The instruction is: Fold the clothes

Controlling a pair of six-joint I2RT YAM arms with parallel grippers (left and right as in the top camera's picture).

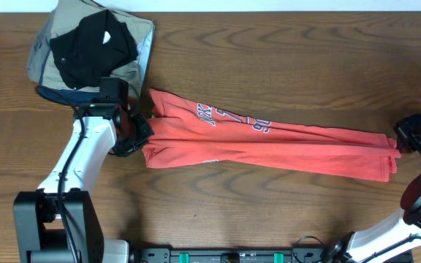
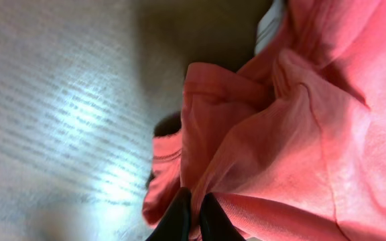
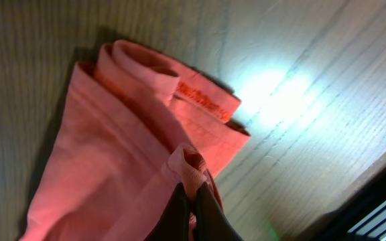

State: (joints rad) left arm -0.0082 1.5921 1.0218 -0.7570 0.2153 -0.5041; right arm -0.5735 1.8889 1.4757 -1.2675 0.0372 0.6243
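Observation:
I should open my left gripper, pinch the fabric farther in and pull [image 1: 179, 142] it toward the arm bases, because the shirt slants outward at that gripper's end.
The clothes [image 1: 269, 142], a coral-red T-shirt with navy-and-white lettering, lie stretched into a long band across the middle of the table. My left gripper [image 1: 139, 131] is shut on the shirt's left end; in the left wrist view its dark fingers [image 2: 179, 217] pinch a fold of the red fabric [image 2: 300, 134]. My right gripper [image 1: 404, 142] is shut on the right end. In the right wrist view its fingers [image 3: 179, 214] clamp a bunched fold of the hem [image 3: 139, 127], which is held up above the table.
A pile of folded garments [image 1: 90, 44], black on top of khaki, light blue and navy, sits at the back left corner, just behind my left arm. The arm bases [image 1: 57, 219] stand along the front edge of the table.

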